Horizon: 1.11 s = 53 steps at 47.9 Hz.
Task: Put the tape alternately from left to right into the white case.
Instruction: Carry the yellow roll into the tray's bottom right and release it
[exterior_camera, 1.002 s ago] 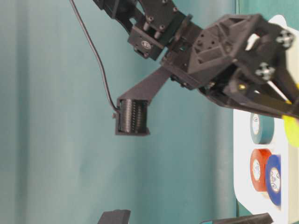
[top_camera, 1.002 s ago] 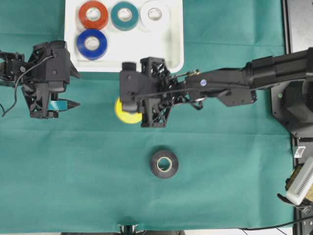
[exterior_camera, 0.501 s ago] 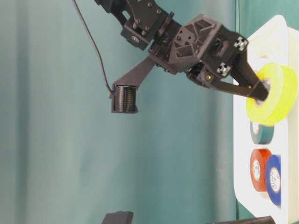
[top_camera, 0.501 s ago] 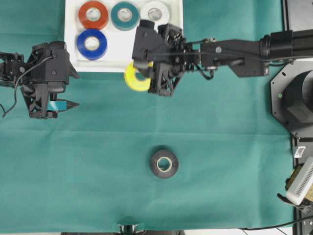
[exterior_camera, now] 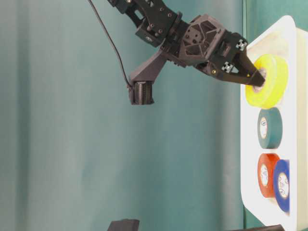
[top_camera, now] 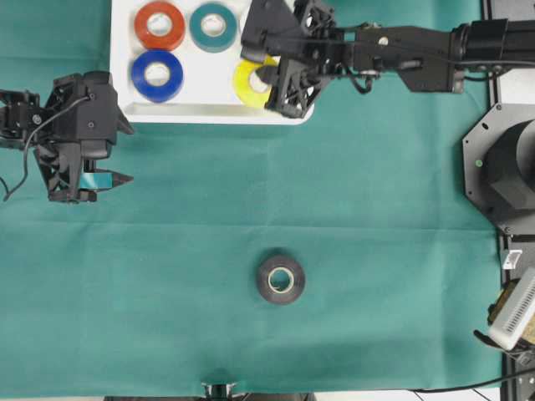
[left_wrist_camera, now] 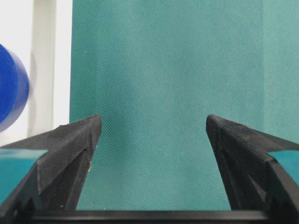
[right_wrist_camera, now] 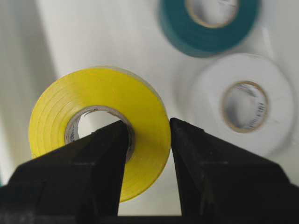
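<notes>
My right gripper should release the yellow tape on the bottom of the white case, in front of the white tape (top_camera: 267,75) (right_wrist_camera: 142,130).
The white case (top_camera: 209,113) lies at the top of the overhead view with a red tape (top_camera: 160,25), a teal tape (top_camera: 212,26) and a blue tape (top_camera: 157,75) in it. A white tape (right_wrist_camera: 244,105) shows in the right wrist view. My right gripper (top_camera: 266,79) is shut on the yellow tape (top_camera: 248,83), one finger through its hole and one outside. It holds the roll tilted over the case's front row (exterior_camera: 269,82). A black tape (top_camera: 281,279) lies on the green cloth. My left gripper (top_camera: 132,153) stands open and holds nothing, just in front of the case's left corner.
The right arm's base (top_camera: 510,167) and a pale object (top_camera: 514,313) stand off the cloth at the right edge. In the left wrist view the case's rim (left_wrist_camera: 42,70) and the blue tape (left_wrist_camera: 11,100) lie to the left of the open fingers.
My right gripper has carried the yellow tape from the cloth in front of the case up and over the rim into the case. The left arm has not moved.
</notes>
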Tool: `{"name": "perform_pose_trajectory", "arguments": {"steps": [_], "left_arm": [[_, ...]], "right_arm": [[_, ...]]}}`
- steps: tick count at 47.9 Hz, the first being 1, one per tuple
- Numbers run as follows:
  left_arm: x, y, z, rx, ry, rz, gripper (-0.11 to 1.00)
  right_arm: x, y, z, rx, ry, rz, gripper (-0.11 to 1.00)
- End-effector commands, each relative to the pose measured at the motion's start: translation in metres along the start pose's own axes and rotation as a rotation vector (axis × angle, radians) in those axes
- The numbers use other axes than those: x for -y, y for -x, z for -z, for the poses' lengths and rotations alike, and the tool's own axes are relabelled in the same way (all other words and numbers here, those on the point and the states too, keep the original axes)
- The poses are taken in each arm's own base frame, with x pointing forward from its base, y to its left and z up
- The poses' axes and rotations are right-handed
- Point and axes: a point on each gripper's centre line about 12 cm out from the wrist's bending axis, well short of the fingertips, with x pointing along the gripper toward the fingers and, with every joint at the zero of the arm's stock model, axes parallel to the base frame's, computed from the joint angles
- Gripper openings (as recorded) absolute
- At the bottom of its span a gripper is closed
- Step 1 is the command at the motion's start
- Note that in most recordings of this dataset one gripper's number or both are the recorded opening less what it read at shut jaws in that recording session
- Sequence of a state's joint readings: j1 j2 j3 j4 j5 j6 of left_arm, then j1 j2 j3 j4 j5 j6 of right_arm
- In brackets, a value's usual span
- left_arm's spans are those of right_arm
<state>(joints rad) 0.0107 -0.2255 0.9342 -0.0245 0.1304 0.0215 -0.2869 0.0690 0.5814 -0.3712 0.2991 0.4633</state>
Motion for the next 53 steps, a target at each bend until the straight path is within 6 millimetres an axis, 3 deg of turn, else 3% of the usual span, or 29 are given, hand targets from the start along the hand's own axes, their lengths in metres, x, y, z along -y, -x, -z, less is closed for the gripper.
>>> {"name": "perform_pose_trajectory", "arguments": {"steps": [1, 8, 53], "left_arm": [[0.0005, 0.0025, -0.0058, 0.025, -0.003, 0.001, 1.00], [0.0005, 0.0026, -0.0064, 0.026, -0.003, 0.001, 1.00], [0.0000, 0.0029, -0.0089, 0.032, -0.002, 0.000, 1.00]], "right_arm": [[0.0067, 0.0104, -0.0096, 0.039, -0.016, 0.006, 0.02], [0.0154, 0.0085, -0.0045, 0.025, -0.030, 0.021, 0.02], [0.0162, 0.0079, -0.0032, 0.032, 0.012, 0.027, 0.02]]}}
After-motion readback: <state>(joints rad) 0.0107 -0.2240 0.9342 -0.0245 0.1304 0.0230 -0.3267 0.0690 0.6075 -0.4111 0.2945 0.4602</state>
